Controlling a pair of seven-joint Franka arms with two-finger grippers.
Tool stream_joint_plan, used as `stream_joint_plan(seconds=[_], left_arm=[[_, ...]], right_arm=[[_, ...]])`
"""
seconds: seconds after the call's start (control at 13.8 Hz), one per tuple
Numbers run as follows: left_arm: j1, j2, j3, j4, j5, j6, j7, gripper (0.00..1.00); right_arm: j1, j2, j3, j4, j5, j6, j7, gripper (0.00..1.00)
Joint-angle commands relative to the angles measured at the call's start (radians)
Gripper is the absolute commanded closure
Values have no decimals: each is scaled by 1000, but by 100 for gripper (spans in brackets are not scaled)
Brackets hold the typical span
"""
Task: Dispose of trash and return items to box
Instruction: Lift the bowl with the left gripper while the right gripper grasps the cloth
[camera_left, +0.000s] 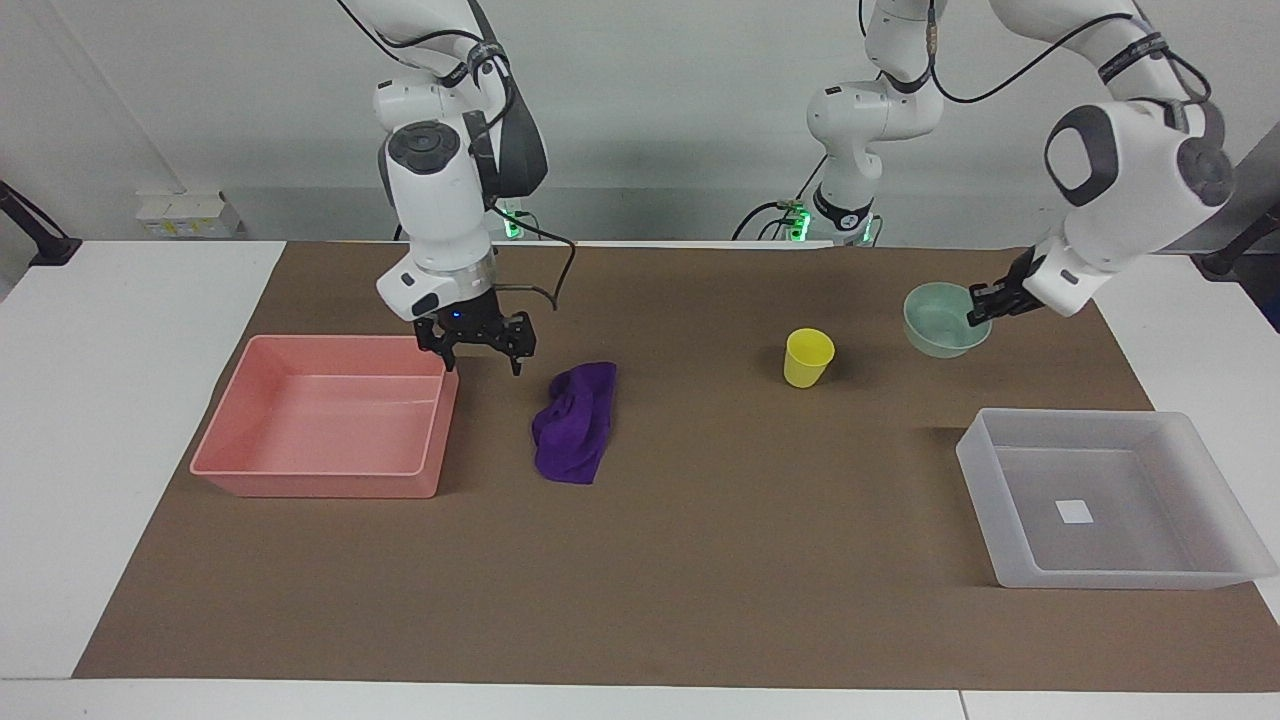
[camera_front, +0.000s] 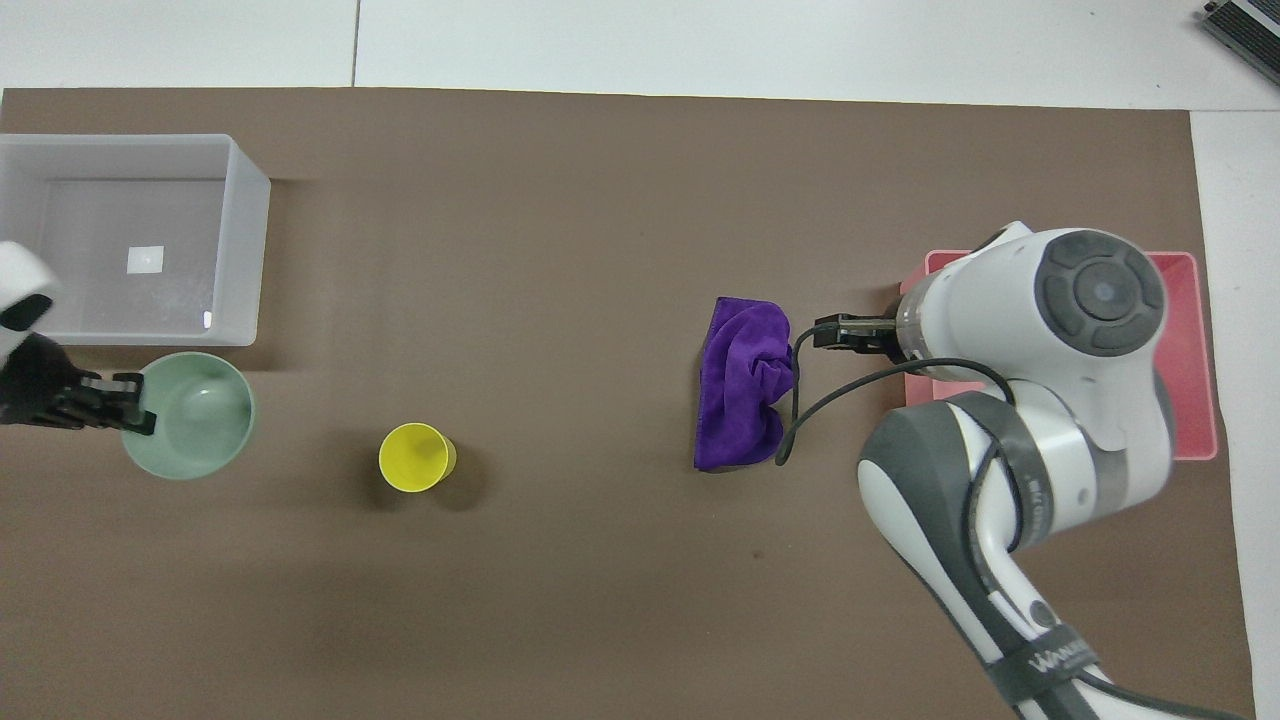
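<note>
I need to let go of the mint-green bowl with my left gripper over the white sticker inside the frosted-white box (camera_front: 140, 264).
My left gripper (camera_left: 978, 308) is shut on the rim of the mint-green bowl (camera_left: 938, 320) and holds it tilted in the air, over the mat just beside the frosted-white box (camera_left: 1080, 416). In the overhead view the bowl (camera_front: 195, 420) hangs at the box's (camera_front: 250, 250) nearer wall, with the left gripper (camera_front: 125, 400) on its rim. The yellow cup (camera_left: 808, 357) stands upright on the mat (camera_front: 415, 457). The purple rag (camera_left: 573, 420) lies crumpled mid-mat (camera_front: 740, 395). My right gripper (camera_left: 483, 350) (camera_front: 830, 335) is open and empty, low over the gap between rag and pink tub.
A pink tub (camera_left: 320, 482) stands empty at the right arm's end of the table; the right arm covers much of it in the overhead view (camera_front: 1195, 350). A brown mat (camera_left: 700, 560) covers the table. The box holds only a white sticker (camera_left: 1075, 512).
</note>
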Motion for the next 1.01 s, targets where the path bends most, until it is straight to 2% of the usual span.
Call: stream_joint_plan(seconds=[0.0, 0.14, 0.29, 0.43, 0.65, 0.94], left_arm=[[61, 148, -6, 228, -10, -36, 6, 100], [78, 274, -4, 387, 0, -18, -4, 100], [120, 371, -6, 475, 0, 94, -4, 100], [144, 413, -6, 470, 0, 232, -4, 100], [166, 506, -6, 467, -6, 359, -4, 100], [174, 604, -6, 422, -7, 383, 6, 100]], right_arm=[[38, 52, 0, -4, 16, 79, 67, 0], [58, 87, 0, -7, 16, 122, 78, 0], [75, 103, 0, -18, 16, 170, 89, 0], [78, 111, 0, -47, 16, 213, 101, 0], [110, 140, 0, -76, 16, 288, 143, 0], [138, 137, -1, -176, -4, 401, 159, 0]])
